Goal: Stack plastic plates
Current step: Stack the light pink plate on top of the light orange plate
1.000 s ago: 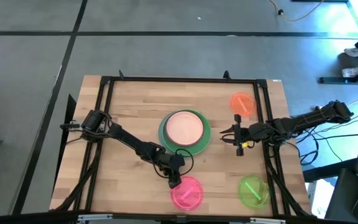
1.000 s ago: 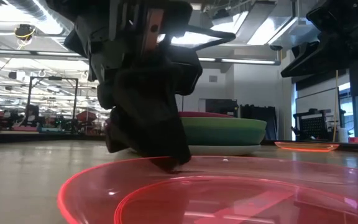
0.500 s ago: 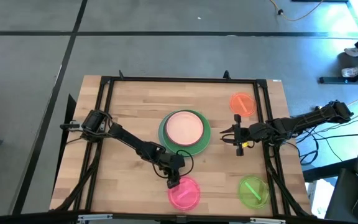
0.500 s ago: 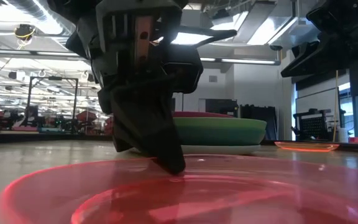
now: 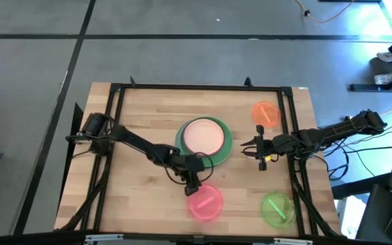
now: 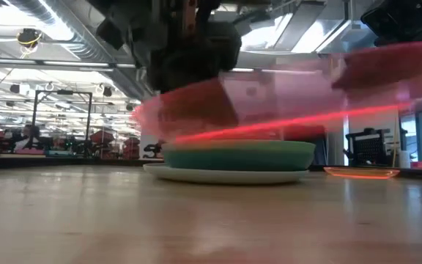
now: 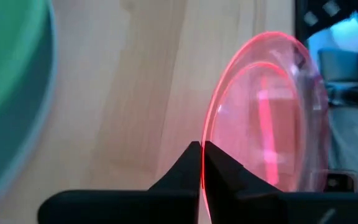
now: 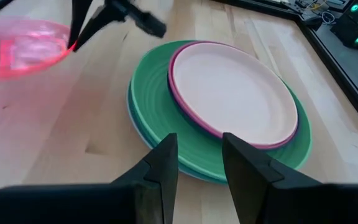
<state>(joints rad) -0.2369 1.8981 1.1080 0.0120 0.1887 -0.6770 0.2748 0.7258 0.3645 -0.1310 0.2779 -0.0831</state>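
Next, I release the pink plate from my left gripper on top of the peach plate (image 5: 205, 138), inside the rim of the green plate.
A translucent pink plate (image 5: 205, 203) is in the air near the table's near edge, held by my left gripper (image 5: 191, 184). In the low view the pink plate (image 6: 291, 95) floats above the stack (image 6: 237, 156). The stack (image 5: 203, 139) sits mid-table: a peach plate on top, then magenta and dark rims, a green plate and a pale one at the bottom. An orange plate (image 5: 265, 113) lies far right and a lime plate (image 5: 276, 209) near right. My right gripper (image 5: 250, 148) hovers open, right of the stack. My left gripper is shut on the pink plate's rim (image 7: 207, 138), on the edge that faces the stack, pinched between the two fingers. The fingers come from above, slanting down. The plate is lifted clear of the table and hangs tilted out from the fingers.
A black metal frame (image 5: 116, 102) runs around the tabletop. Bare wood shows on the left half (image 5: 135, 190) and between the stack and the lime plate. The right wrist view shows the stack (image 8: 229, 99) just ahead of the open fingers.
My left gripper has risen and moved toward the far edge, closer to the stack, keeping its hold on the pink plate. The plate, which lay on the table a second ago, slid a little and is now lifted clear and tilted.
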